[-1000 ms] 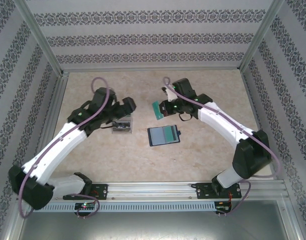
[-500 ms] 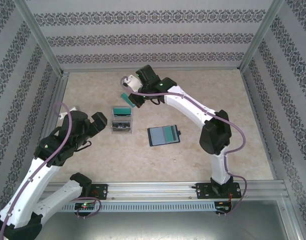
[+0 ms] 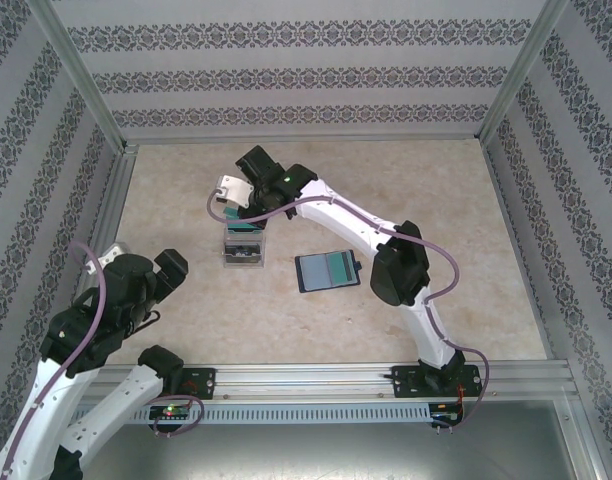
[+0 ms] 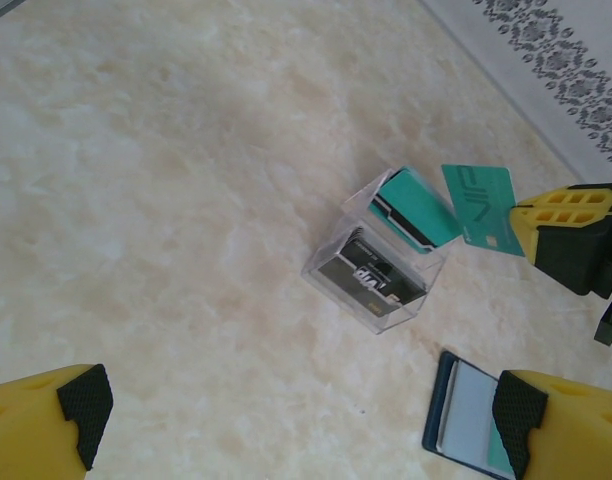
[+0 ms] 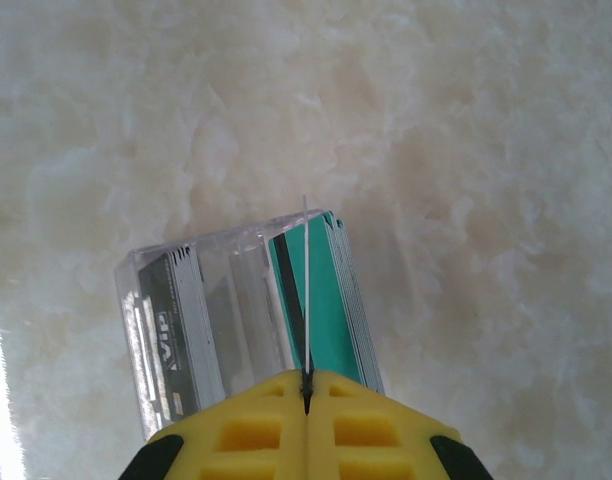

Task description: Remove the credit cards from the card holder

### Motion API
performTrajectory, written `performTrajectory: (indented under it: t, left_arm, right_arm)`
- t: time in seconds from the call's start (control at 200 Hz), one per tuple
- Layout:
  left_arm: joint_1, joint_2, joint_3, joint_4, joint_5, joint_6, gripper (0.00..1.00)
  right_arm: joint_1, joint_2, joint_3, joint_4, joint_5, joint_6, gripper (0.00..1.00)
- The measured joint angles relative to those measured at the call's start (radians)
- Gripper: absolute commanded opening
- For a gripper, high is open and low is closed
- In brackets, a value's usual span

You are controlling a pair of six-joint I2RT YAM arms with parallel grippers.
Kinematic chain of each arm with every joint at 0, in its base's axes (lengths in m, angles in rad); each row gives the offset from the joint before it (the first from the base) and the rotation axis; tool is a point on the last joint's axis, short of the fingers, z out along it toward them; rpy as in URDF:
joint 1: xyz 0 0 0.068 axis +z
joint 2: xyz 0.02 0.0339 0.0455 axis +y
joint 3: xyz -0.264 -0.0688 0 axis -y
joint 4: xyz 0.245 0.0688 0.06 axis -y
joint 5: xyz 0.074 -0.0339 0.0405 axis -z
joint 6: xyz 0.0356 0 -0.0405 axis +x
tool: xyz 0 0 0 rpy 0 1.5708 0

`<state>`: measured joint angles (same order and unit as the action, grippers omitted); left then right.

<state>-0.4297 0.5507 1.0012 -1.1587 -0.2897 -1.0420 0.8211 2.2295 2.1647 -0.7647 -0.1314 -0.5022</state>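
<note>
My right gripper needs to let go of the teal credit card, now held just above the box, inside the clear plastic box [image 3: 244, 225] [image 5: 308, 298], against the stack of teal cards there.
The card holder [image 3: 328, 270] lies open and flat mid-table, dark navy with grey-blue pockets; its corner [image 4: 464, 420] also appears in the left wrist view. My right gripper [image 3: 230, 204] is shut on a teal credit card [image 4: 483, 208], held just above the clear plastic box [image 3: 244, 246]. In the right wrist view the card [image 5: 306, 290] stands edge-on in the closed yellow jaws of the gripper [image 5: 307, 385], over the box's teal stack [image 5: 336, 300]. My left gripper [image 3: 172, 266] is open and empty near the left front, its fingertips [image 4: 81, 400] wide apart.
The clear box [image 4: 376, 265] holds teal cards in one half and grey-black cards [image 5: 171, 330] in the other. Patterned walls and metal frame rails [image 3: 116, 200] bound the marble tabletop on all sides.
My right arm has swung left with the teal card, from beside the card holder to above the clear box. The left arm has drawn back from the box toward the near left.
</note>
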Motion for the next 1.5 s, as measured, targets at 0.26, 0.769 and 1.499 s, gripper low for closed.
performTrajectory:
  t: [0.26,0.769,1.499]
  left_arm:
    - [0.0,-0.028,-0.002,-0.043,0.0,-0.019,1.0]
    - [0.0,-0.041,-0.009,-0.069,0.0,-0.033,1.0]
    - [0.0,-0.07,-0.021,-0.084,0.0,-0.041,1.0]
  right_arm:
    - [0.007,0.042,0.017,-0.008,0.047,-0.055,0.0]
    - [0.022,0.11,0.017,-0.009,0.08,-0.081,0.0]
    - [0.034,0.141,0.017,0.027,0.173,-0.071,0.27]
